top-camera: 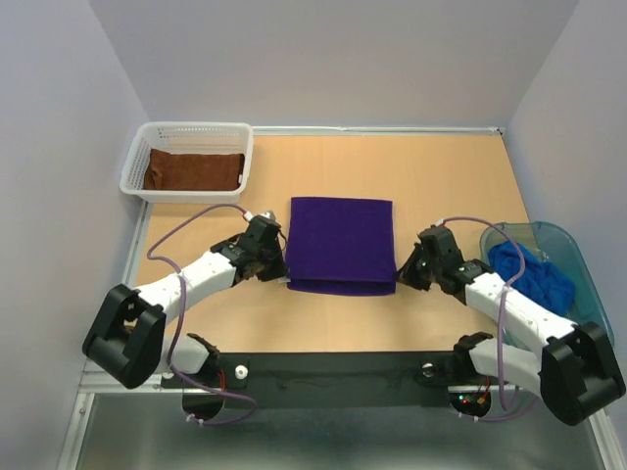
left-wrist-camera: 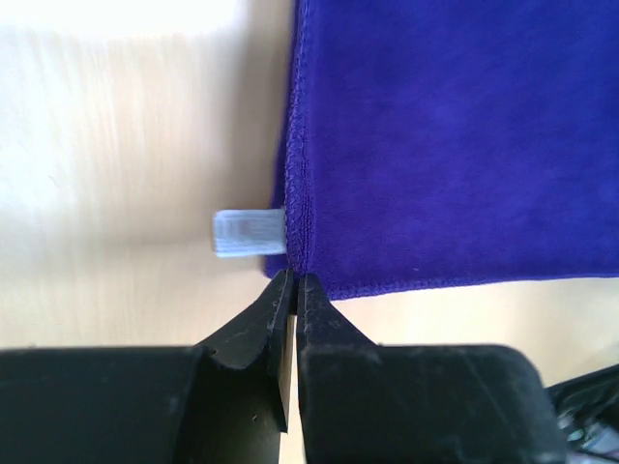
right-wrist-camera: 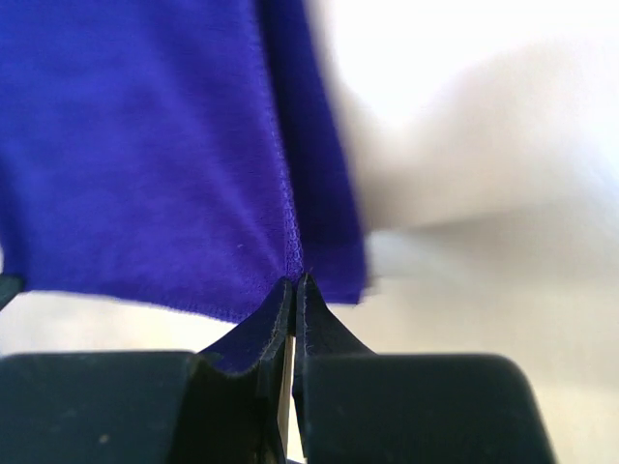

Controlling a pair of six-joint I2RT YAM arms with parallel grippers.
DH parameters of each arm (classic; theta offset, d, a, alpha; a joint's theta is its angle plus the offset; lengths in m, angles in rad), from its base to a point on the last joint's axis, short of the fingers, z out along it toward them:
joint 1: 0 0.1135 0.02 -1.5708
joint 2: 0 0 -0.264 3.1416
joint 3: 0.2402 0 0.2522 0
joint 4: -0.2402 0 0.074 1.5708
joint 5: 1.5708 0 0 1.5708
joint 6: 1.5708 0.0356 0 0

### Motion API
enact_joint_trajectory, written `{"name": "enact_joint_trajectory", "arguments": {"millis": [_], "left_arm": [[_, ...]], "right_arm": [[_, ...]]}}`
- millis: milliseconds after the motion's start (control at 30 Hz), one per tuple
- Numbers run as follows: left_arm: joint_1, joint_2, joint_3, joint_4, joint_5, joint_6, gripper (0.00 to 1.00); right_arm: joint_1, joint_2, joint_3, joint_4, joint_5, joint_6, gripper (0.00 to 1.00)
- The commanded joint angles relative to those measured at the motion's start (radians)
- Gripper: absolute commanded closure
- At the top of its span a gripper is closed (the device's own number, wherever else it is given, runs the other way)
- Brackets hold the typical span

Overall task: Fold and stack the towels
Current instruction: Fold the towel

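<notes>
The robot's right gripper will release the corner of the dark purple towel on the near right corner of the towel's own lower layer.
The dark purple towel (top-camera: 341,240) lies folded in half on the middle of the table, its open edges towards me. My left gripper (top-camera: 284,266) is shut on its near left corner; in the left wrist view the tips (left-wrist-camera: 294,280) pinch the hem of the towel (left-wrist-camera: 455,145) beside a small pale label (left-wrist-camera: 249,232). My right gripper (top-camera: 398,268) is shut on the near right corner; its tips (right-wrist-camera: 294,282) pinch the hem of the towel (right-wrist-camera: 145,145). The rust-brown towel (top-camera: 193,170) lies folded in a basket. The bright blue towel (top-camera: 534,274) lies crumpled in a bin.
A white slatted basket (top-camera: 135,164) stands at the far left corner of the table. A clear blue plastic bin (top-camera: 573,250) stands at the right edge, close to my right arm. Grey walls close in the table on three sides.
</notes>
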Motion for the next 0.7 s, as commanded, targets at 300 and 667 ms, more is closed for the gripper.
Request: {"name": "enact_joint_trajectory", "arguments": {"millis": [300,667], "left_arm": [[-0.038,0.103,-0.104,0.080,0.064,-0.034,1.00],[0.016,0.207,0.348,-0.174,-0.077,0.098,1.00]], "right_arm": [[-0.003,0.092,-0.063,-0.014,0.066,0.023,0.99],[-0.037,0.199,0.318,-0.049,0.153,-0.160,1.00]]}}
